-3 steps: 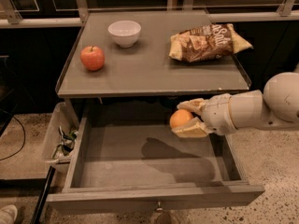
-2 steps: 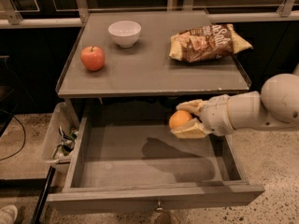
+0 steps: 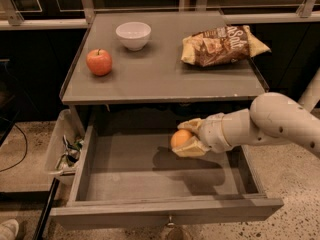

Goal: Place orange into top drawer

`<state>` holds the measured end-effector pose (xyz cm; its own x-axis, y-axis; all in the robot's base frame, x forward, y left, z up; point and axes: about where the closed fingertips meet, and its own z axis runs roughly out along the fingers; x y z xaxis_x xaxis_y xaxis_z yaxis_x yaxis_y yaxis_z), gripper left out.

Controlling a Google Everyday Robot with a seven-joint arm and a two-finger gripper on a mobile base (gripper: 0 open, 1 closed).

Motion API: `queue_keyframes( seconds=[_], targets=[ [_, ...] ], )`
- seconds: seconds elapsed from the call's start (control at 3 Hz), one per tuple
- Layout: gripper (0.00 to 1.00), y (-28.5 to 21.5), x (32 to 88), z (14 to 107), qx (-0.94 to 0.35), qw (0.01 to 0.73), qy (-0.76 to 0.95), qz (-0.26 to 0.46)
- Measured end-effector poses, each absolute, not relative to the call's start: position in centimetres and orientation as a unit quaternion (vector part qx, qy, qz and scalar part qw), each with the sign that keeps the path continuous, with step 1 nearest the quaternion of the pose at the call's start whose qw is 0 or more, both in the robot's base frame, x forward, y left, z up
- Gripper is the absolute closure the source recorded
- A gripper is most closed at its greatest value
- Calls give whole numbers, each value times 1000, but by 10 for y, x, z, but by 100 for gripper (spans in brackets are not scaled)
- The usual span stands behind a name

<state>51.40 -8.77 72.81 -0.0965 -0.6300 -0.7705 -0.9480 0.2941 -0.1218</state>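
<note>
Next, I set the orange down with my gripper on the middle of the open top drawer's bottom [image 3: 172, 162].
The orange [image 3: 180, 138] is a small round orange-yellow fruit held between the two pale fingers of my gripper [image 3: 186, 137]. The gripper reaches in from the right on a white arm and holds the orange above the inside of the top drawer [image 3: 125, 169], near its back right part. The drawer is pulled wide open, a grey shallow box with a flat front panel and a small knob [image 3: 171, 223] at the bottom. The orange casts a shadow on the drawer floor below it.
On the grey tabletop [image 3: 165, 79] above the drawer stand a red apple [image 3: 99, 62], a white bowl [image 3: 133, 35] and a brown chip bag [image 3: 224, 46]. A white bin with rubbish [image 3: 62, 151] stands on the floor left of the drawer.
The gripper with the orange has shifted slightly left and a little lower over the drawer. Nothing else has moved.
</note>
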Motion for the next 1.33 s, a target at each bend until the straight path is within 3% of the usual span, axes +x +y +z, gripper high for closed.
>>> queue_keyframes(
  seconds=[1.33],
  targets=[
    [100, -59, 519, 627, -575, 329, 712, 230]
  ],
)
